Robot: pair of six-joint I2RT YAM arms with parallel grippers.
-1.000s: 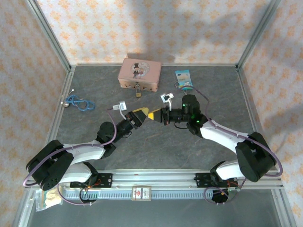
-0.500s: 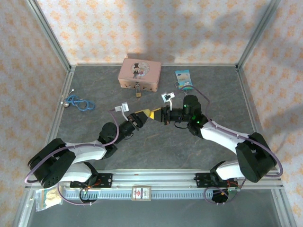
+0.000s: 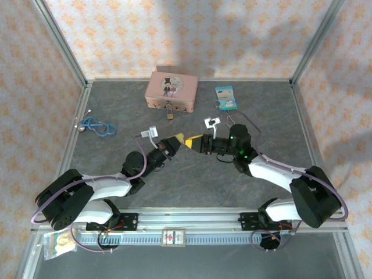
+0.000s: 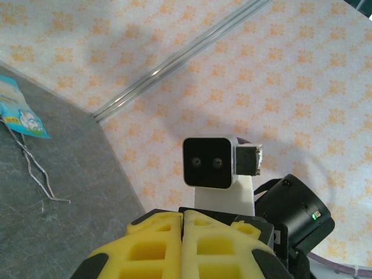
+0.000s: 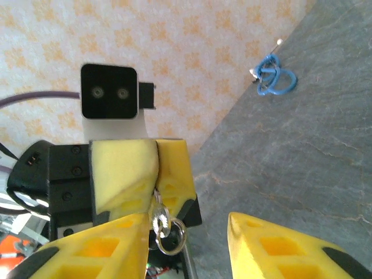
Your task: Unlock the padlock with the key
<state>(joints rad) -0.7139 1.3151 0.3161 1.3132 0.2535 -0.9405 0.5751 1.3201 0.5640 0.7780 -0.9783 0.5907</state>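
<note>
The left gripper covers the blade of the key, so the right gripper needs to move in, close on the key's head (image 5: 161, 219) and pull the blade free before it unlocks the padlock.
The tiny brass padlock (image 3: 169, 115) hangs at the front of the pink tin (image 3: 171, 88) at the back of the table. My left gripper (image 3: 178, 140) is raised mid-table and shut on the silver key (image 5: 157, 204), whose head and ring (image 5: 170, 237) poke out from between its yellow fingers (image 5: 125, 168). In the left wrist view the left gripper (image 4: 183, 232) shows its pads pressed together, with the key hidden. My right gripper (image 3: 194, 142) faces it, a little to the right. The right gripper (image 5: 186, 247) is open, and the key's ring lies beside its left finger (image 5: 93, 247).
A blue tag (image 3: 225, 97) with a thin wire lies at the back right, also seen as the blue tag (image 4: 20, 113). A coiled blue cord (image 3: 96, 125) lies near the left wall. Patterned walls and metal rails enclose the grey table (image 3: 192, 180).
The two grippers met tip to tip a second ago. The right gripper has since drawn back to the right, leaving a small gap, and the left gripper has shifted slightly to the right.
</note>
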